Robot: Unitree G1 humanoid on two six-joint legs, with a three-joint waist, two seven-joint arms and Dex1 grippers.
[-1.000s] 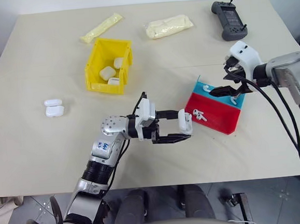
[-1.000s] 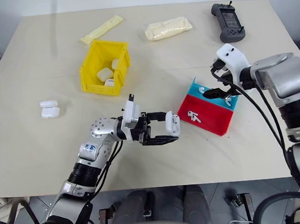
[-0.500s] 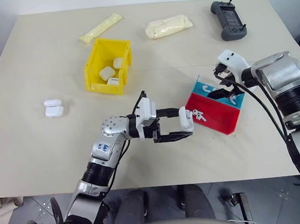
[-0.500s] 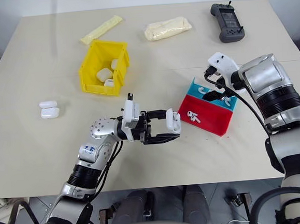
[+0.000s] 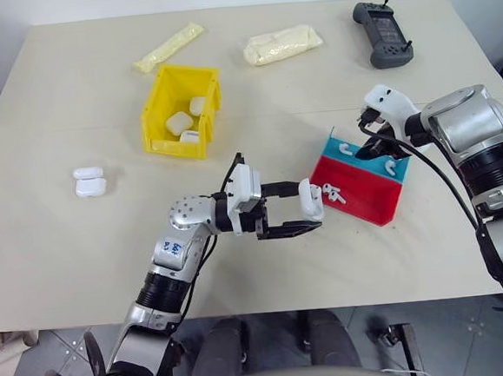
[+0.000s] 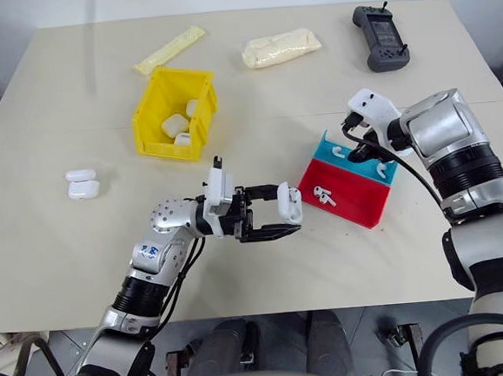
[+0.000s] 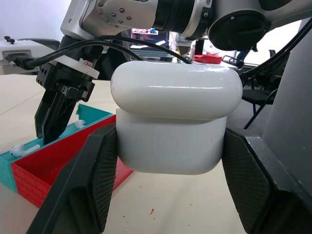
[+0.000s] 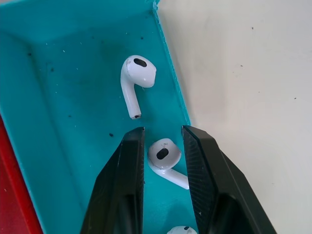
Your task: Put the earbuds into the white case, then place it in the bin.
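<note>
The stem of the earbud points across into one finger of my right gripper. I will open it, turn it and pinch the earbud's head (image 8: 165, 152) with the fingertips.
My left gripper (image 5: 311, 209) is shut on a white case (image 7: 175, 127), which it holds upright just above the table, left of the tray; its black fingers (image 7: 90, 187) press both sides of the case. My right gripper (image 8: 163, 134) reaches down into the tray's teal compartment (image 8: 58, 122). Its fingers (image 8: 122, 185) are part shut around one earbud (image 8: 163, 155), not yet gripping it. Another earbud (image 8: 135, 78) lies loose just past the fingertips. More earbuds (image 5: 333, 195) lie in the red compartment. The yellow bin (image 5: 160, 108) stands at the back left with several cases (image 5: 179, 122) in it.
The red and teal tray (image 5: 368, 203) sits right of centre. One open white case (image 5: 90, 181) lies on the table at the left. Two pale yellowish pouches (image 5: 171, 46) (image 5: 282, 44) and a grey controller (image 5: 385, 34) lie along the far edge.
My right gripper has dropped into the teal compartment, and its fingers have part closed from wide open, with an earbud between them not yet gripped. The left gripper and its case have kept still.
</note>
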